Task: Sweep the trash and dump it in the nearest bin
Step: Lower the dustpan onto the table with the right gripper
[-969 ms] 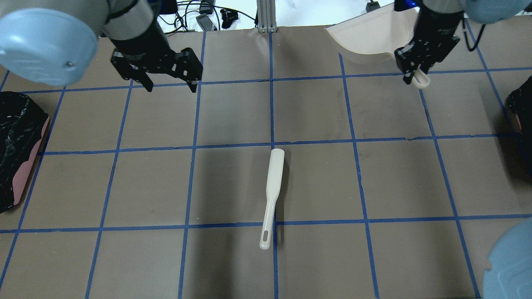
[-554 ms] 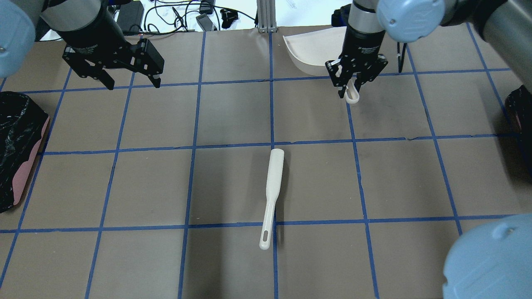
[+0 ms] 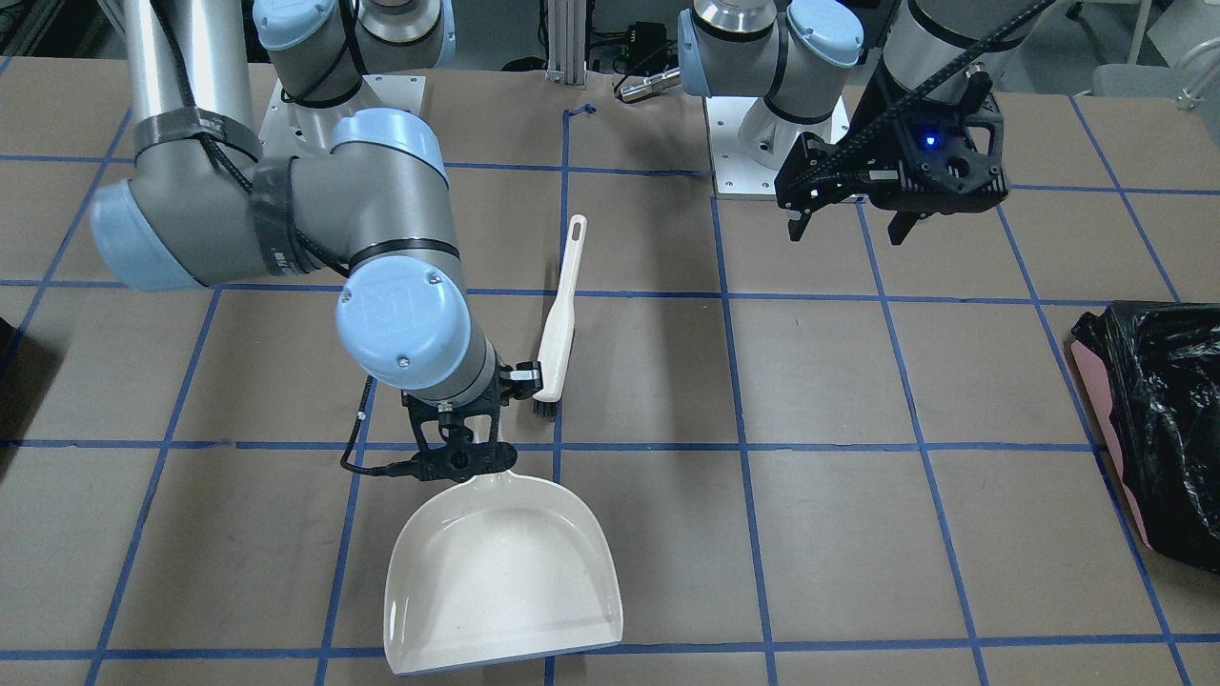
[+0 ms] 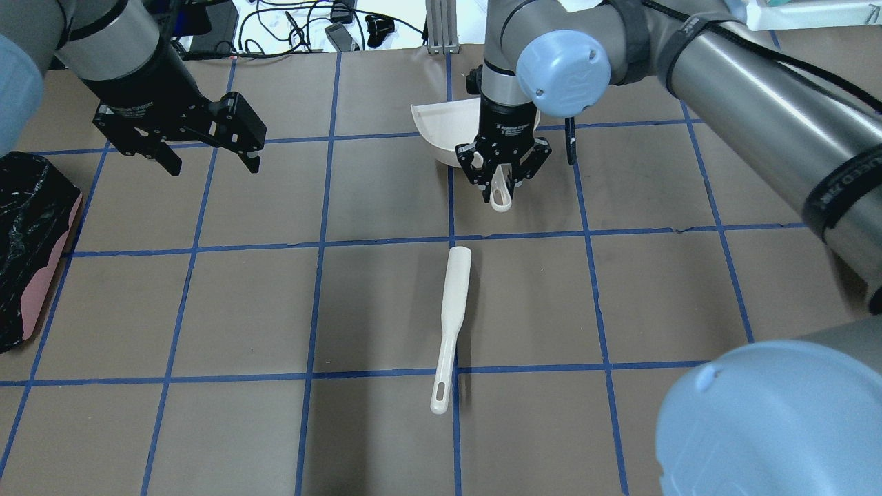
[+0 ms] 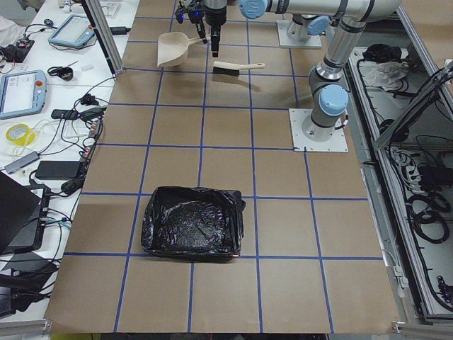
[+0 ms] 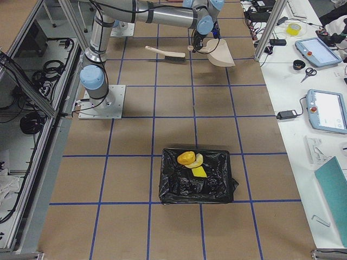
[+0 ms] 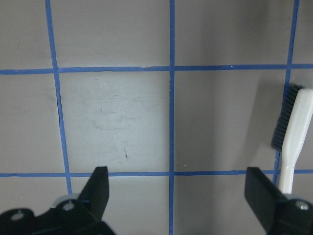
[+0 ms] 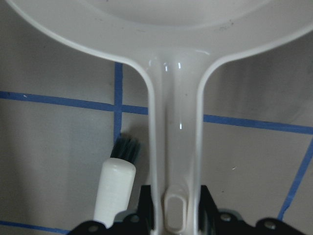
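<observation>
The robot's right gripper needs to let go of the white dustpan on the blue tape line running (image 3: 551, 555) past the white brush's bristles.
My right gripper (image 4: 501, 173) is shut on the handle of the white dustpan (image 4: 441, 134), just beyond the bristle end of the white brush (image 4: 455, 310). The front view shows that gripper (image 3: 457, 455), the empty pan (image 3: 505, 572) and the brush (image 3: 558, 324). The right wrist view shows the handle (image 8: 176, 147) between my jaws. My left gripper (image 4: 207, 148) is open and empty over the far left of the table. The orange-brown ball (image 6: 186, 158), the croissant piece (image 6: 197, 161) and the yellow wedge (image 6: 199, 171) lie in the black bin (image 6: 173, 189) at my right end.
A pink bin lined with a black bag (image 4: 27, 241) stands at the table's left edge, and its bag looks empty in the exterior left view (image 5: 191, 223). The left wrist view shows the brush (image 7: 293, 142) lying on the taped brown table.
My right arm has swung left with the dustpan, from the far right corner to the table's middle. My left gripper has moved left and stayed open. The brush has not moved.
</observation>
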